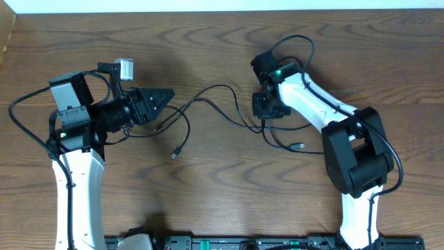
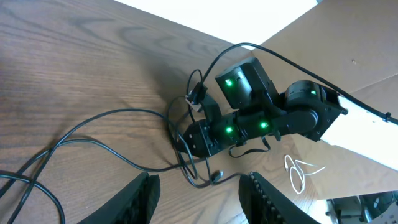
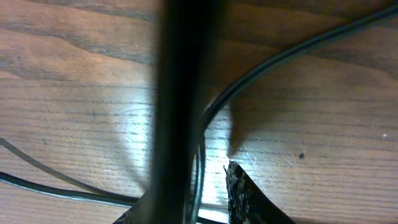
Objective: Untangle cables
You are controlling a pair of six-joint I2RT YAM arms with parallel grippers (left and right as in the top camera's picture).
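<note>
The cable stands clear of my right gripper's finger above the crossing, so that gripper should close, take the cable's bend (image 3: pixel 208 119) and lift it free.
Thin black cables (image 1: pixel 272 134) lie spread across the wooden table between the two arms, with one plug end (image 1: pixel 175 154) at the left and another (image 1: pixel 298 146) at the right. My right gripper (image 1: pixel 267 105) points down onto the knotted part. In its wrist view a thin cable (image 3: pixel 198 168) runs through the narrow gap of the right gripper (image 3: pixel 199 193), clear of the one visible finger (image 3: pixel 249 199); a blurred thick lead hides the other. My left gripper (image 1: pixel 165 96) hovers at the cables' left end. In the left wrist view the left gripper (image 2: pixel 202 196) is open and empty, facing the tangle (image 2: pixel 186 163).
A thin white cord (image 2: pixel 298 171) lies coiled beyond the right arm (image 2: pixel 261 118). The arms' own thick black leads loop above each wrist. A cardboard edge (image 1: pixel 5 35) shows at the far left corner. A dark metal frame (image 1: pixel 222 194) runs between the arm bases.
</note>
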